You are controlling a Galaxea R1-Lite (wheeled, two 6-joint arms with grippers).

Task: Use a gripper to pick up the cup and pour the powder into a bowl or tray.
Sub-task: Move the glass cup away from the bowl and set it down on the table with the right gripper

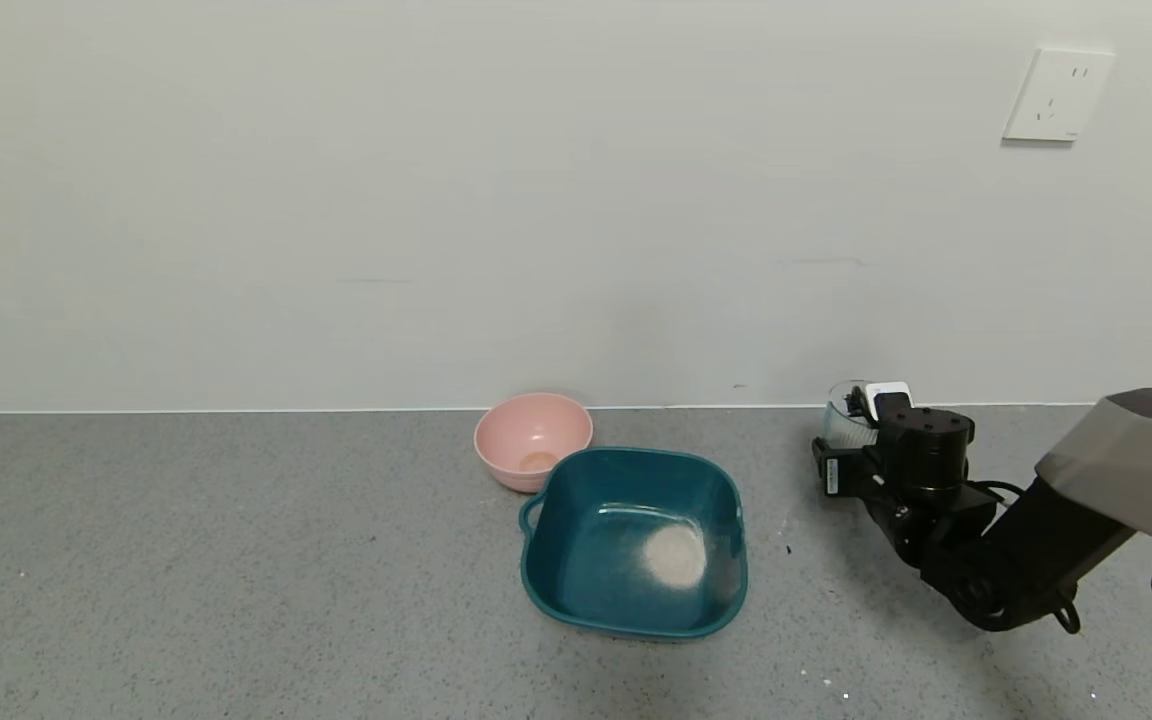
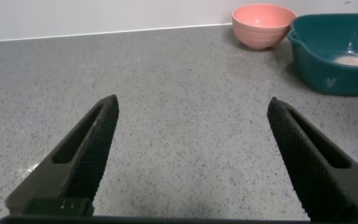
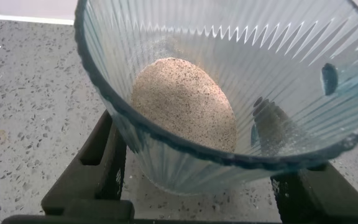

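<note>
Next, my right gripper should lower the cup and release it on the counter (image 1: 833, 464) near the wall, a little way from the dark-teal basin. The cup is still held just above the counter by the wall.
The ribbed pale-blue cup (image 1: 844, 420) stands upright by the wall, right of the dark-teal basin (image 1: 636, 457). My right gripper (image 1: 871, 408) is shut on it. In the right wrist view the cup (image 3: 229, 37) fills the space between the black fingers (image 3: 110, 155), and a tan speckled patch of powder (image 3: 182, 99) lies in its bottom. A white heap of powder (image 1: 676, 555) lies in the basin. My left gripper (image 2: 192, 106) is open and empty, held well up over bare counter, with the basin (image 2: 328, 68) far off.
A round pink bowl (image 1: 533, 440) sits against the basin's far left corner, near the wall; it also shows in the left wrist view (image 2: 263, 25). A wall with a white socket (image 1: 1056, 95) stands close behind the counter. A few white specks lie on the counter by the basin.
</note>
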